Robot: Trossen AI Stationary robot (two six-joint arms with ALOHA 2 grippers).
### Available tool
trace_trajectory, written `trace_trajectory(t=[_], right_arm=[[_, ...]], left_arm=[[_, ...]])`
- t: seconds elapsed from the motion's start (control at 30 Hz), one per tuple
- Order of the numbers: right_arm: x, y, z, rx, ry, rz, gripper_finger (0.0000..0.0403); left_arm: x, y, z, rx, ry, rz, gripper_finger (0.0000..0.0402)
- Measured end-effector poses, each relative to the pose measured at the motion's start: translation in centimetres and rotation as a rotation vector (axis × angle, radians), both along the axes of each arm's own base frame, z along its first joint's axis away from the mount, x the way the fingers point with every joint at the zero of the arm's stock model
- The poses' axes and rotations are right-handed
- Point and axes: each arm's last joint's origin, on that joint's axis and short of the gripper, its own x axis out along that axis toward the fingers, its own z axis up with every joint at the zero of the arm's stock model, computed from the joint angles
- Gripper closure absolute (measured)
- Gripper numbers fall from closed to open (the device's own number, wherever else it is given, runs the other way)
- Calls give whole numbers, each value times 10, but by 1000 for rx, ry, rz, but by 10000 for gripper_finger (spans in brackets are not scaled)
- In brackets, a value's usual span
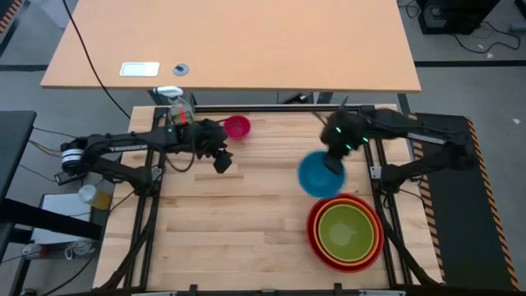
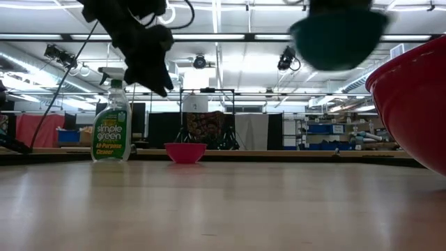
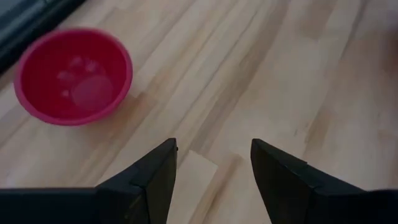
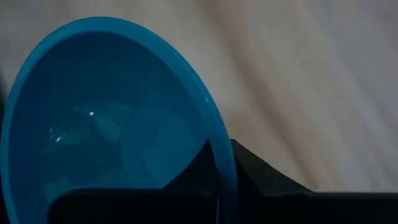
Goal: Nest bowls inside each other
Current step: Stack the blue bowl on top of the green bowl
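Note:
My right gripper will put the blue bowl down inside the lime green bowl (image 1: 344,233).
My right gripper (image 1: 333,163) is shut on the blue bowl (image 1: 316,175), which hangs high above the table (image 2: 339,33), just beyond the stack. That stack sits on the table near the right front: a lime green bowl (image 1: 343,230) inside an orange bowl (image 1: 367,215) inside the large red bowl (image 1: 316,243). The small pink bowl (image 1: 237,127) rests on its base near the far edge, also seen in the left wrist view (image 3: 73,76). My left gripper (image 3: 214,165) hovers open above bare wood, a little nearer than the pink bowl. My right gripper holds the blue bowl by its rim (image 4: 225,163), with one finger (image 4: 194,174) inside the bowl and the other (image 4: 264,177) outside its wall. The fingers slant downward onto the rim from above. The bowl is lifted clear of the table and tilted.
A green spray bottle (image 2: 111,127) stands at the far left edge, close to the pink bowl. The table's middle and near left (image 1: 238,230) are bare wood. A second table (image 1: 246,41) lies beyond the far edge.

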Motion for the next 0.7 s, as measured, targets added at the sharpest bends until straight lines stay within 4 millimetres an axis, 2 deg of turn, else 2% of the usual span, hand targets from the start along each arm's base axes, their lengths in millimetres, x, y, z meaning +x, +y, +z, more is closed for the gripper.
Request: trace_trajectory(t=[0.17,0.33,0.5,0.7], right_arm=[[-29,43,5,30,128,169,369],[-33,73,0,51,169,260,369],[-37,96,-34,91,256,290,369],[-36,116,-76,179,261,293,368]], left_arm=[[9,16,-8,-81,-42,27,194],[16,24,-11,-92,-77,27,194],[15,29,-14,-113,-68,67,193],[14,32,-14,-74,-54,40,193]])
